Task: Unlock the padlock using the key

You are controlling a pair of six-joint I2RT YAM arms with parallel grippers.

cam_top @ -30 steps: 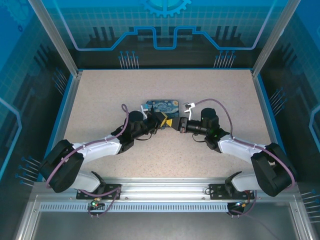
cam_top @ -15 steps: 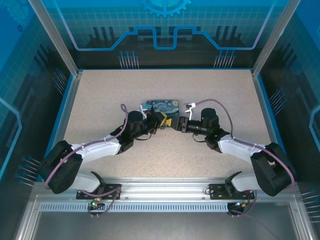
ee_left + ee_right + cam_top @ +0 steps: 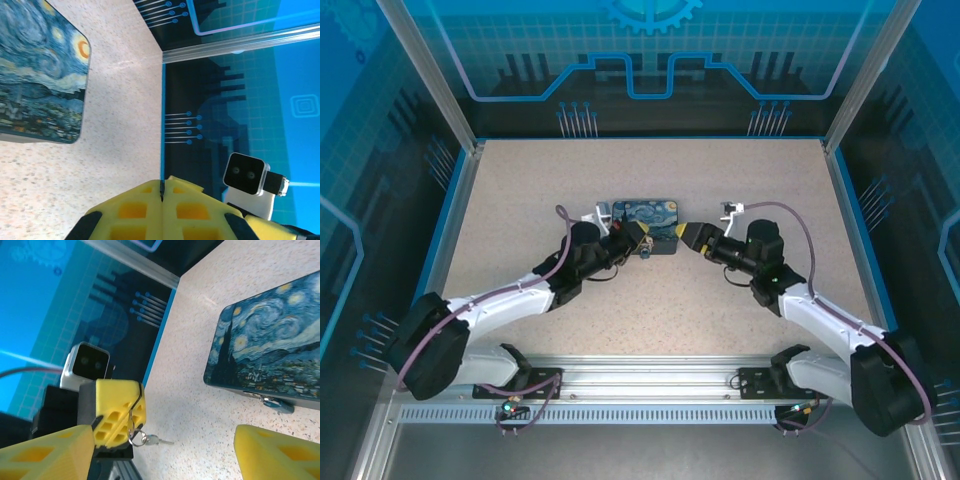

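Note:
My right gripper will pinch the key ring [image 3: 135, 434] and reseat it before unlocking the padlock, because the silver key dangles loose from the key ring in my left gripper.
The key [image 3: 161, 189] is a thin dark sliver pinched between the yellow fingers of my left gripper [image 3: 161, 183], which is shut. In the right wrist view the left gripper [image 3: 120, 407] holds a key ring [image 3: 136, 437], and a second small silver key [image 3: 158, 440] dangles from it well above the table. The blue painted box [image 3: 642, 213] lies right behind the left gripper [image 3: 638, 238]. A small silver-and-blue piece [image 3: 270, 402], apparently the padlock, hangs at the box's front edge. My right gripper [image 3: 697, 235] stands open and empty, right of the box, its fingers [image 3: 47, 452] wide apart.
The speckled table [image 3: 520, 200] is ringed by a blue rim and dark blue enclosure walls [image 3: 410, 120]. The right arm's wrist camera [image 3: 245, 173] faces the left gripper. The two grippers are a short gap apart in front of the box.
My right gripper has pulled back to the right, away from the left gripper it was up against. The left gripper has shifted slightly left and toward the box, keys dangling from it.

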